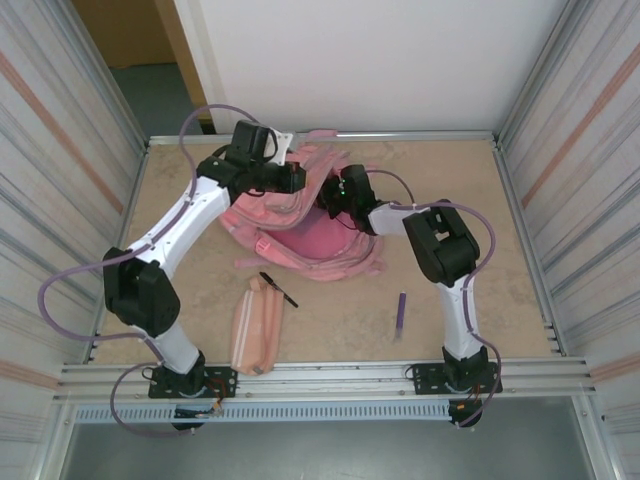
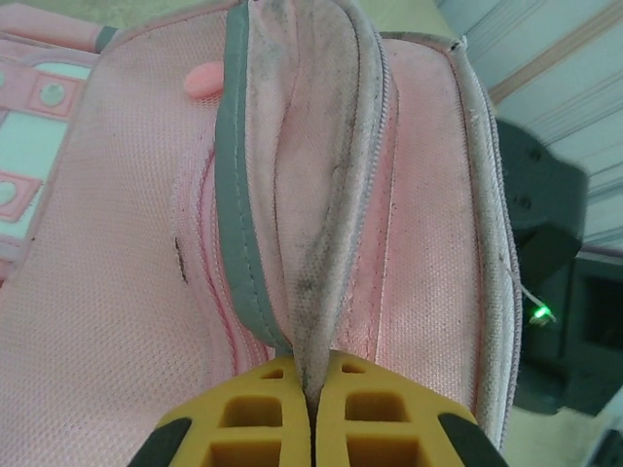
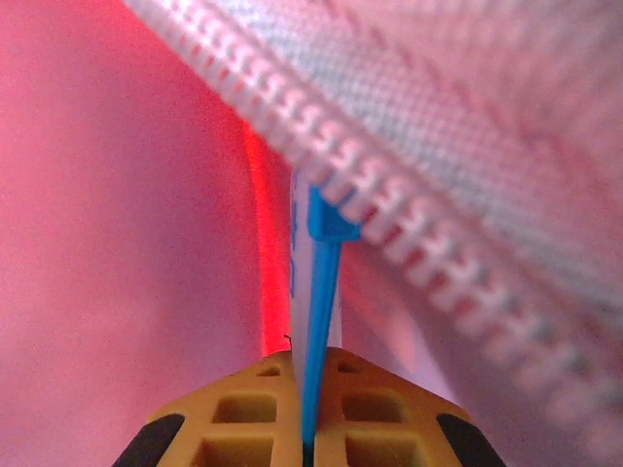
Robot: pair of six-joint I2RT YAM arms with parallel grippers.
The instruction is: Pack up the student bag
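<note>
My right gripper should release the thin blue-and-white flat item inside the student bag (image 1: pixel 306 208) (image 3: pixel 277 233), just below the edge of the upper flap.
The student bag (image 1: pixel 300 235), a large pink backpack, lies at the middle back of the table with its main opening pulled apart. My left gripper (image 1: pixel 297 180) is shut on the bag's upper flap; in the left wrist view its yellow fingers (image 2: pixel 263 409) pinch the greyish, soiled edge of the flap (image 2: pixel 311 243). My right gripper (image 1: pixel 330 200) reaches into the opening. In the right wrist view it (image 3: pixel 310 362) is shut on a thin blue-and-white flat item (image 3: pixel 316 282), with pink lining around it and the zipper teeth (image 3: pixel 389 185) just above.
A salmon-pink pencil case (image 1: pixel 257 325) lies near the front left, and a black pen (image 1: pixel 278 289) lies beside its top end. A purple pen (image 1: pixel 401 312) rests at the front right. Metal rails edge the table, and corrugated walls stand on both sides.
</note>
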